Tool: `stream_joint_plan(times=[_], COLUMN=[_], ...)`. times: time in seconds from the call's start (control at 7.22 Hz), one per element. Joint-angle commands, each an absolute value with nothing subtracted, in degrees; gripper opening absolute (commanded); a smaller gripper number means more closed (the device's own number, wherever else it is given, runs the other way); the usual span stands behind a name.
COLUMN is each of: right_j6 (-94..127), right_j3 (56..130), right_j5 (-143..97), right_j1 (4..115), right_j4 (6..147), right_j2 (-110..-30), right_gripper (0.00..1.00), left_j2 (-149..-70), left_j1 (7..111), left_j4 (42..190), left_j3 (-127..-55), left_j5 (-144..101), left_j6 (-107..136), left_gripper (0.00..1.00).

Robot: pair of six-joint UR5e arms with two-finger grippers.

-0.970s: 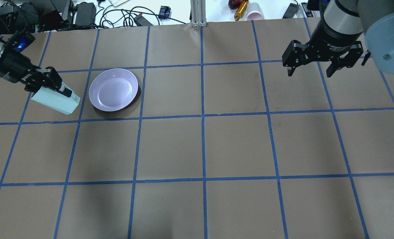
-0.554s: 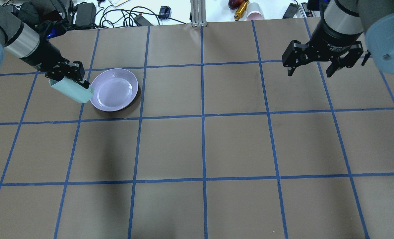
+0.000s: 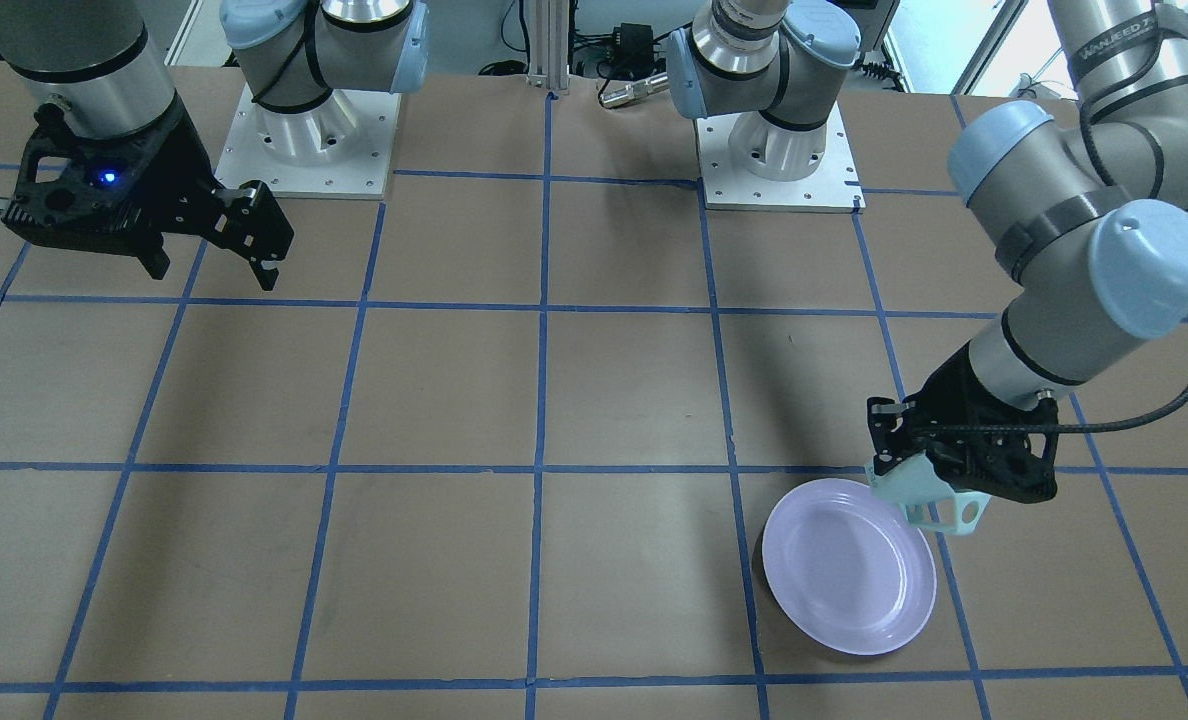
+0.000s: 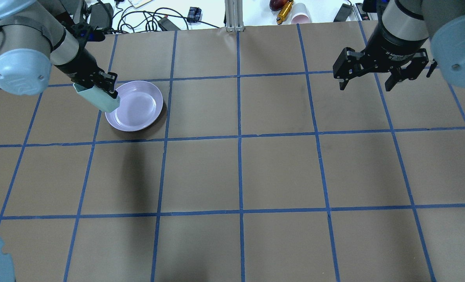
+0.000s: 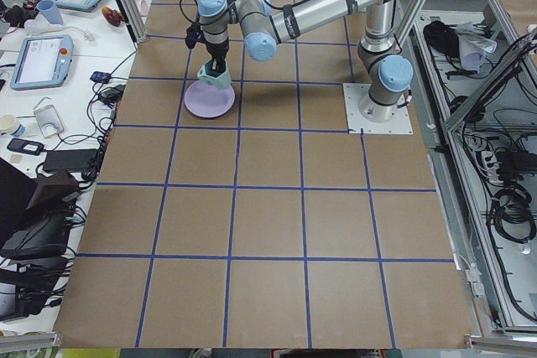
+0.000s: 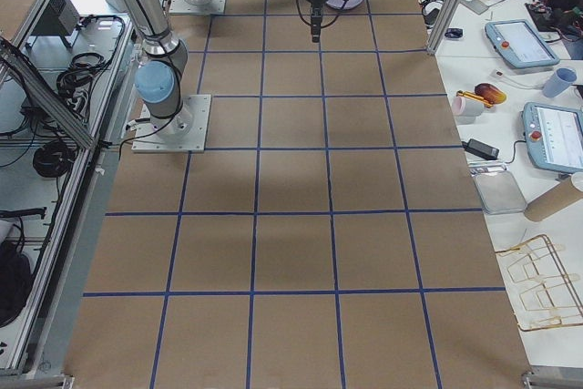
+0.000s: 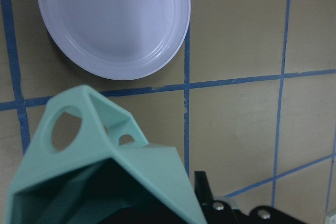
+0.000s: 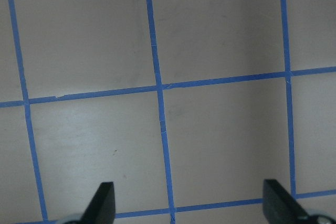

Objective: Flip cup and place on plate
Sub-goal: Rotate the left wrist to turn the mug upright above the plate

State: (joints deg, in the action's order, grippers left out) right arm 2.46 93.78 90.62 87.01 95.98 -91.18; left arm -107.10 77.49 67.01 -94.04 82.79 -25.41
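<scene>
The mint-green cup will go down on the flat middle of the lavender plate (image 3: 849,553) (image 7: 114,16) from my left gripper.
The mint-green cup (image 4: 98,99) hangs tilted in my left gripper (image 4: 95,87), which is shut on it. The cup is in the air over the left rim of the lavender plate (image 4: 138,107). In the front-facing view the cup (image 3: 926,496) shows round holes in its walls, just over the plate's (image 3: 849,575) edge. The left wrist view shows the cup (image 7: 100,166) close up, with the plate (image 7: 113,22) beyond it. My right gripper (image 4: 367,83) is open and empty, high over the far right of the table.
The brown table (image 4: 240,172) bears a grid of blue tape lines. Cables, power bricks and small objects (image 4: 291,11) lie beyond its far edge. The arm bases (image 3: 779,150) stand at the robot's side.
My left arm has carried the cup to the right, from left of the plate to over its left rim, turning it on the way. The right arm has not moved.
</scene>
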Motion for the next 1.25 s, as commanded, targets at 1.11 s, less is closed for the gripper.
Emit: stream_joint_plan(times=[1.11], right_j6=[2.46], right_j3=[93.78], right_j5=[90.62], right_j1=[87.01], right_j4=[95.98], right_j2=[-91.14], right_gripper=[1.00], left_j2=[-116.27], left_j1=[82.97], left_j4=[50.72], left_j3=[-98.34], left_j5=[87.89], left_j6=[-25.49], left_gripper=[0.00])
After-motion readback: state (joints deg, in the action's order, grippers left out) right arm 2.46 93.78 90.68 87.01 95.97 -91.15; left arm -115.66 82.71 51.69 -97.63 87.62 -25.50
